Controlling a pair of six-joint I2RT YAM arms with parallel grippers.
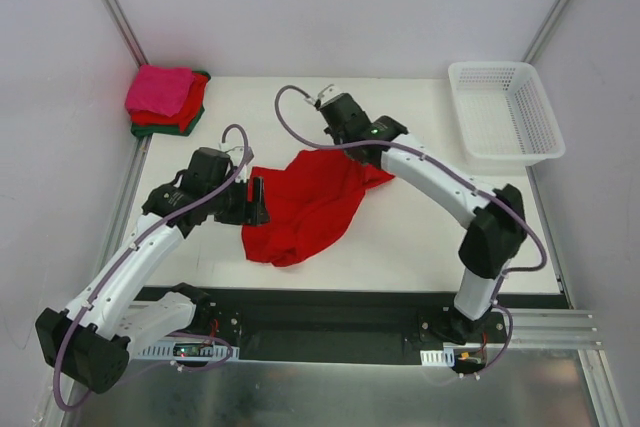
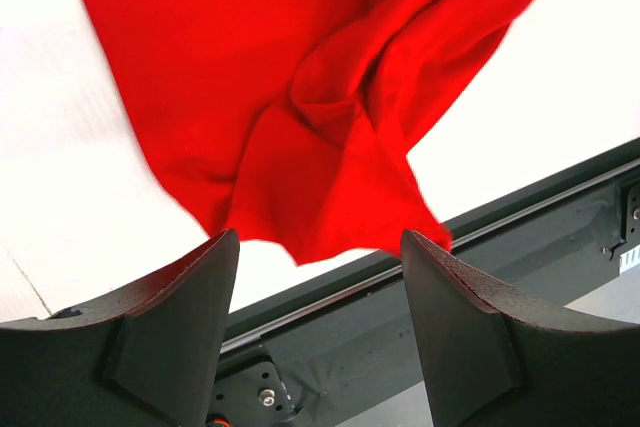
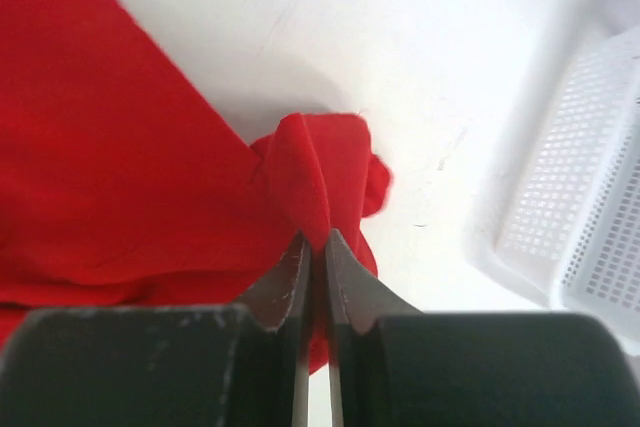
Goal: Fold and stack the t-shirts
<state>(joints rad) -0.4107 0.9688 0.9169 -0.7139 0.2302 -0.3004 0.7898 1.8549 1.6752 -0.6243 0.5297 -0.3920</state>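
Note:
Next, my left gripper closes on the near end of the edge (image 2: pixel 217 221) of the red t-shirt, on the side that is toward the folded stack.
A bright red t-shirt (image 1: pixel 305 207) lies crumpled in the middle of the white table. My right gripper (image 1: pixel 345 147) is shut on a fold at its far right part; in the right wrist view the fingertips (image 3: pixel 312 237) pinch a ridge of red cloth (image 3: pixel 120 177). My left gripper (image 1: pixel 258 199) is open and empty beside the shirt's left edge. In the left wrist view the shirt (image 2: pixel 300 97) hangs just beyond the spread jaws (image 2: pixel 320 237). A folded stack (image 1: pixel 165 99) of hot pink, red and dark green shirts sits at the far left corner.
A white lattice basket (image 1: pixel 505 112) stands at the far right of the table; its wall shows in the right wrist view (image 3: pixel 580 217). A black rail (image 1: pixel 340 299) runs along the table's near edge. Metal frame posts stand at the back corners.

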